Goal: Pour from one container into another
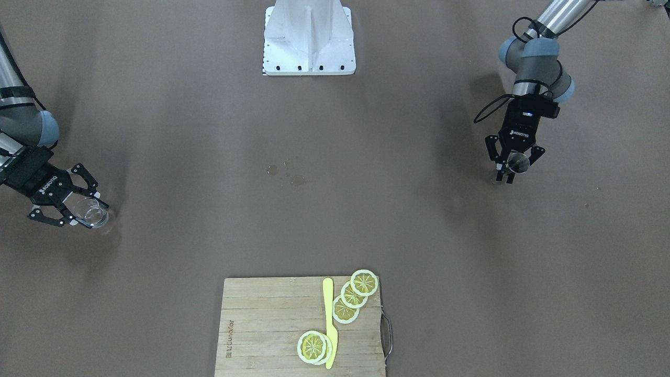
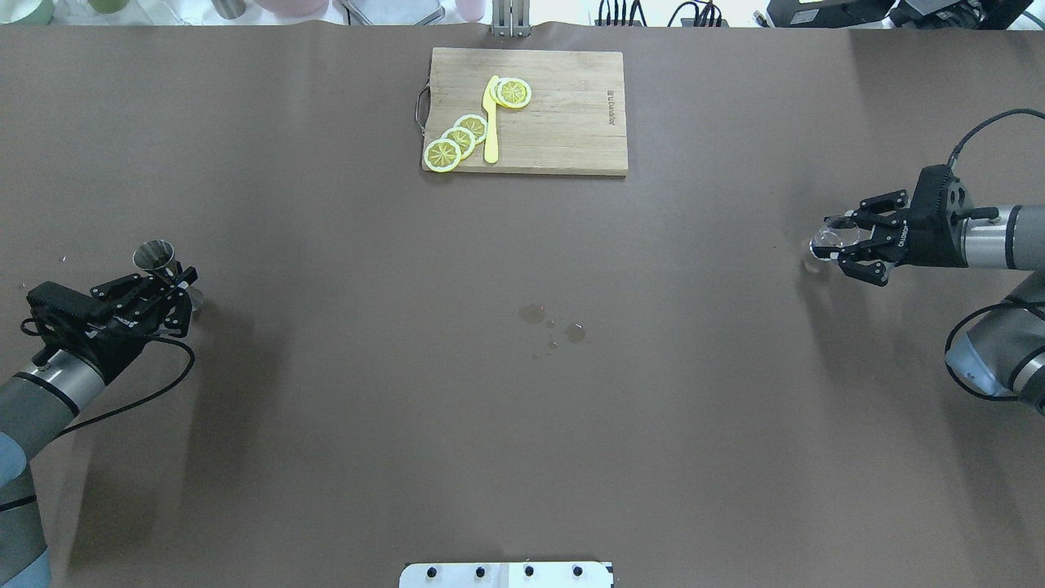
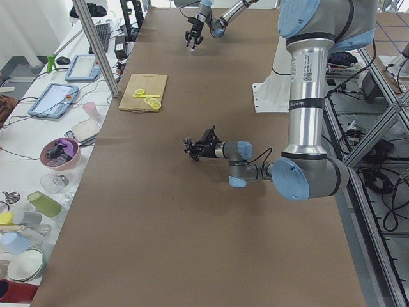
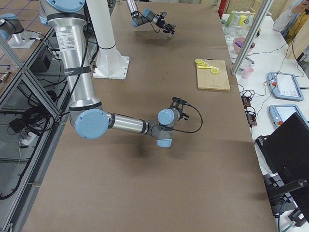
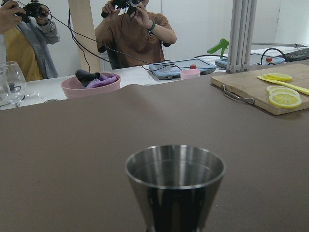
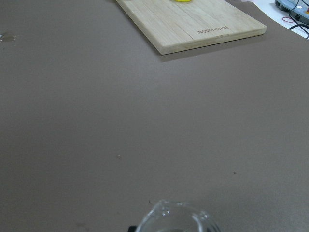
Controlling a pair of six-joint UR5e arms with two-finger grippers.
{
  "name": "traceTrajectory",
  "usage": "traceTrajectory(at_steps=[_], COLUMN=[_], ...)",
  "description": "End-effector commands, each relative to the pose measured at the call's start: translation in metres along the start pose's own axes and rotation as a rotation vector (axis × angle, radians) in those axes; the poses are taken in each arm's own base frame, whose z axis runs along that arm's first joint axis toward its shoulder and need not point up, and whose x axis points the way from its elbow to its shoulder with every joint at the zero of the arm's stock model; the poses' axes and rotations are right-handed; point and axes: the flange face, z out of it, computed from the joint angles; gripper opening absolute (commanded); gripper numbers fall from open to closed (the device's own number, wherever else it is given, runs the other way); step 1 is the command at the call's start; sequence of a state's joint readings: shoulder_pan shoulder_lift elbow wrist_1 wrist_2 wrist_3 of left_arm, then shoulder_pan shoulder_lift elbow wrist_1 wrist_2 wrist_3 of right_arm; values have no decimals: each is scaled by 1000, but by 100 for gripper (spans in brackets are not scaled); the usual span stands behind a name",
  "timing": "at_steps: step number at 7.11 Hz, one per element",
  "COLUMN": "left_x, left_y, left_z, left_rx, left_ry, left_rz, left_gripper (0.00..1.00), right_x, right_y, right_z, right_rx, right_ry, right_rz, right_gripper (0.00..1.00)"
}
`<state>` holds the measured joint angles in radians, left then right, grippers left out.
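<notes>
The clear glass will go down on the bare table just inward from my right gripper [image 1: 115, 215], toward the water drops, where I should put it.
A steel jigger [image 2: 155, 255] sits at the table's left end, upright, with my left gripper [image 2: 189, 300] shut on its narrow waist. Its open cup [image 5: 175, 166] fills the lower middle of the left wrist view. From the front, the same jigger [image 1: 519, 163] shows between the left gripper's [image 1: 509, 173] fingers. At the table's right end, a clear glass [image 2: 820, 243] is held low over the table by my right gripper [image 2: 834, 242], fingers on either side. The glass [image 1: 96, 212] and right gripper [image 1: 91, 214] appear at the left of the front view. Only the glass rim [image 6: 176, 220] shows in the right wrist view.
A bamboo cutting board [image 2: 571, 122] with lemon slices [image 2: 457, 140] and a yellow knife [image 2: 491, 118] lies at the table's far middle. A few water drops [image 2: 555, 322] mark the centre. The robot's white base [image 1: 309, 39] stands at the near edge. Operators and clutter sit beyond the far edge.
</notes>
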<state>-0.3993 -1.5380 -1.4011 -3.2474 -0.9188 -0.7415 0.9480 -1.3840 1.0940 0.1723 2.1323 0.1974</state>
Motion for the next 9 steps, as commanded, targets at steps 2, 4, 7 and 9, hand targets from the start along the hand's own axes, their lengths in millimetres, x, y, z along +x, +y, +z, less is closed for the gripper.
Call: traceTrajectory(at_steps=[2, 4, 7, 9], left_x=[0, 1, 3, 3], left_y=[0, 1, 1, 1], left_z=[0, 0, 1, 1], left_rx=[0, -2, -6, -4], left_ry=[0, 3, 8, 8], left_rz=[1, 1, 7, 7], left_gripper=[15, 22, 39, 42], right_x=[-3, -4, -9, -14], right_y=[-2, -2, -3, -5], right_z=[9, 10, 13, 13], right_rx=[3, 9, 35, 64], right_ry=[1, 3, 15, 13], right_rz=[0, -4, 0, 36], right_gripper=[0, 0, 0, 0])
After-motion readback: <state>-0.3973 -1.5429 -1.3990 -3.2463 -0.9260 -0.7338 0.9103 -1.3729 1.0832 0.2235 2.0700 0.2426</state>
